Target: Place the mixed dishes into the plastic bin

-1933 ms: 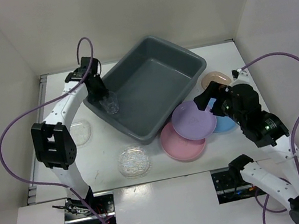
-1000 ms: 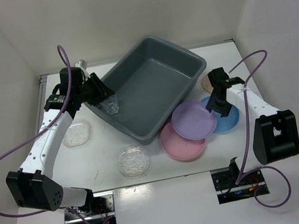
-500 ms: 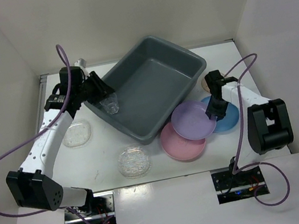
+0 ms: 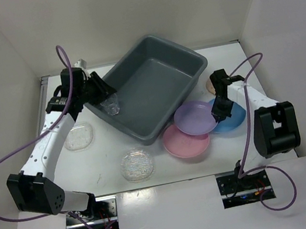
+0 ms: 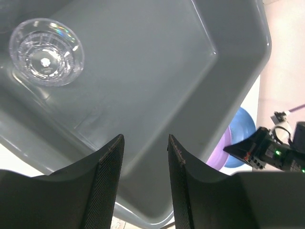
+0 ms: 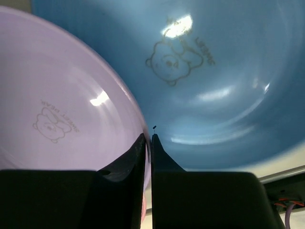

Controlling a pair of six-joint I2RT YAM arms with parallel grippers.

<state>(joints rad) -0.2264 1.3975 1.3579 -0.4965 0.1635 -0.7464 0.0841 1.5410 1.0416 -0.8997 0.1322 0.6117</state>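
Next, I release the lilac plate with my right gripper on the middle of the dark grey plastic bin's bottom [image 4: 154,83].
The dark grey plastic bin [image 4: 156,81] stands at the middle of the table. A small clear cup [image 4: 113,105] [image 5: 46,51] sits upright in its left corner. My left gripper [image 4: 102,95] [image 5: 145,143] hovers over that corner, open, with nothing between its fingers. My right gripper [image 4: 219,113] [image 6: 148,138] is shut on the right rim of the lilac plate [image 4: 194,117] [image 6: 62,105]. That plate overlaps the pink plate [image 4: 184,142] and the blue plate [image 4: 234,118] [image 6: 214,86]. A small tan dish [image 4: 212,84] lies behind the right gripper.
Two clear textured glass plates lie on the table left of the bin, one at the left [image 4: 78,136] and one nearer the front [image 4: 136,164]. White walls close in the table on three sides. Purple cables loop beside both arms.
The right gripper has shut on the lilac plate's rim, and the plate has shifted slightly toward the bin. The left gripper has opened a little and stays over the bin's corner.
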